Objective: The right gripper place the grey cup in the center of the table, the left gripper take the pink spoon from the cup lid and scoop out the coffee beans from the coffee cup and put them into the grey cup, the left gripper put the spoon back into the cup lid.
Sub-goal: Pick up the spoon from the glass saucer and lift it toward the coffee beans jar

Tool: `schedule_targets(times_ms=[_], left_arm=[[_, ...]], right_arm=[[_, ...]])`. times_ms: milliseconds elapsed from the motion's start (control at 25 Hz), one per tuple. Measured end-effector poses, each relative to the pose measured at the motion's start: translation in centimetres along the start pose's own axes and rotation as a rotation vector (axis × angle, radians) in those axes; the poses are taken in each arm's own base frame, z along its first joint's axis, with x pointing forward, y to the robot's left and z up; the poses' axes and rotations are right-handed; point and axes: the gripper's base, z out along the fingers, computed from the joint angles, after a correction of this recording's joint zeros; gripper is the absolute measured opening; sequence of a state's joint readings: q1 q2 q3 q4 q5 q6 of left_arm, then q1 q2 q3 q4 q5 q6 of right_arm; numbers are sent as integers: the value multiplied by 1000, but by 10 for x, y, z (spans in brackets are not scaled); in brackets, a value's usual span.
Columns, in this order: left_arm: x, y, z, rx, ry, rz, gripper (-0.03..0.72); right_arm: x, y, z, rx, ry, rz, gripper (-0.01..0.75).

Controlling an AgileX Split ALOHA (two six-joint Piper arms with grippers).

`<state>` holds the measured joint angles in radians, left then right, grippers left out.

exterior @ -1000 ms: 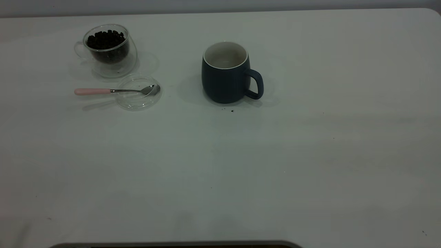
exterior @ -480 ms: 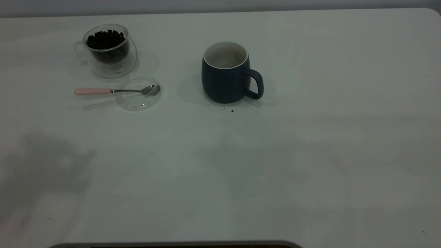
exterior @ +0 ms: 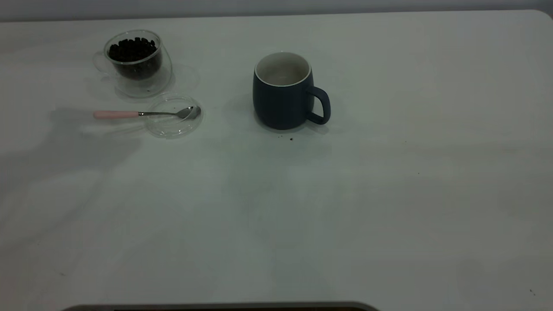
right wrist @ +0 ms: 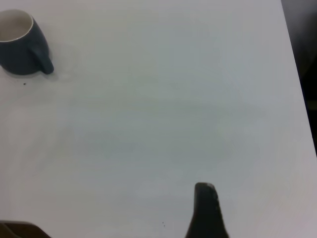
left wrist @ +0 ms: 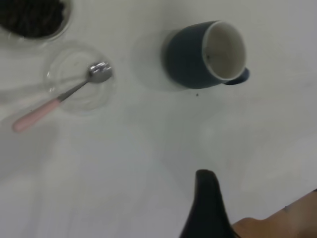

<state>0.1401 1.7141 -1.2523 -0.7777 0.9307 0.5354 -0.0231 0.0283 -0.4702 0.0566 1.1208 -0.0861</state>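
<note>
The spoon should next be taken by my left gripper, which will go to the middle of the pink handle (exterior: 115, 114) (left wrist: 37, 114) and hold it there, leaving the spoon's bowl free for scooping.
The grey cup (exterior: 283, 93) stands upright near the middle of the table (exterior: 389, 194), empty, handle to the right; it also shows in the left wrist view (left wrist: 203, 54) and the right wrist view (right wrist: 20, 44). The coffee cup (exterior: 136, 62), with coffee beans (exterior: 131, 49) inside, stands at the far left. The cup lid (exterior: 173, 116) lies in front of it. The pink spoon (exterior: 129, 114) rests with its bowl in the lid and its handle pointing left (left wrist: 59, 99). The left gripper (left wrist: 205, 181) hovers above the table, short of the lid and the grey cup. The right gripper (right wrist: 204, 191) hovers over bare table, far from the grey cup. Neither gripper shows in the exterior view.
A few dark specks (exterior: 290, 139) lie just in front of the grey cup. A broad shadow (exterior: 86, 142) falls on the table's left side below the spoon. The table's right edge shows in the right wrist view (right wrist: 297, 74).
The shadow on the table's left side has spread from the lower left up toward the spoon handle. The cups, lid and spoon have not moved.
</note>
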Motion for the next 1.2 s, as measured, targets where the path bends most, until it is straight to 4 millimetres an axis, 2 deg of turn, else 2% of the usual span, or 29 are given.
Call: schedule_targets(times_ms=[240,480,600,880,1040,1200], left_arm=[[0,70,9,70,12,-109,629],[14,138,31,174,21,-205,629],[24,165,45,202,27,-236,629],[43,203,88,278,33,-289,629],[53,217,109,299,29,-292,629],[59,227,123,309,36,-284,629]], right_arm=[[0,0,0,0,0,0,591],[0,0,0,0,0,0,591],[0,0,0,0,0,0,591],[0,0,0,0,0,0,591],[0,0,0,0,0,0,591],[0,0,0,0,0,0,591]])
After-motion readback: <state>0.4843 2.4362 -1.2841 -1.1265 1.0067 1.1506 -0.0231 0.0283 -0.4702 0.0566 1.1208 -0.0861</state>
